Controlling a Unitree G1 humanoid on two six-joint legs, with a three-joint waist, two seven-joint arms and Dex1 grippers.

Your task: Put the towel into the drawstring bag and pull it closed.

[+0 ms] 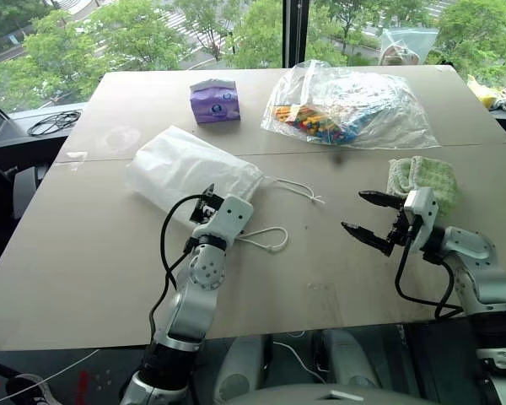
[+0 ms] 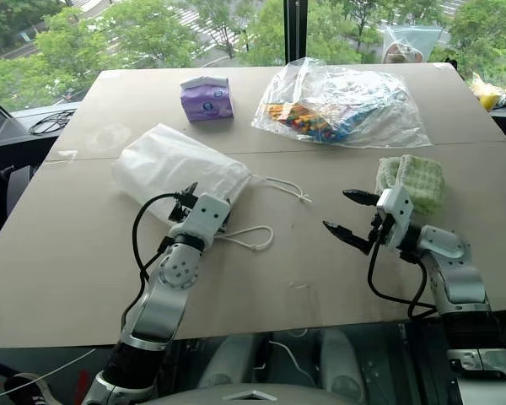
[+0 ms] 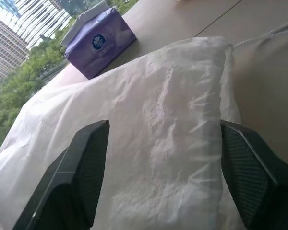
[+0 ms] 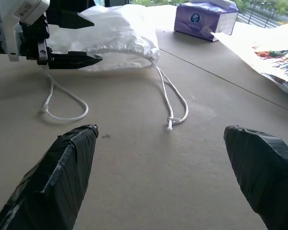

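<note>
My right gripper is to turn away from the cords next and grab the near edge point(image 1: 446, 199) of the folded light green towel.
The white drawstring bag point(image 1: 185, 169) lies flat on the table's left half, its gathered mouth toward the middle. Two thin cords trail from the mouth: a loop point(image 1: 268, 240) and a knotted pair point(image 4: 169, 122). My left gripper point(image 1: 204, 202) is level at the mouth end, its fingers apart with the bag's point(image 3: 168, 120) corner between them; I cannot tell whether the pads touch it. The light green towel point(image 1: 420, 180) lies folded on the right, just behind my right wrist. My right gripper point(image 1: 354, 211) stands open and empty, pointing left across bare table toward the cords.
A purple tissue pack point(image 1: 215, 100) sits at the back beyond the bag. A clear plastic bag of colourful items point(image 1: 347, 108) lies at the back right. A seam point(image 1: 337, 150) crosses the tabletop. A black cable point(image 1: 53, 122) lies on the ledge at the left.
</note>
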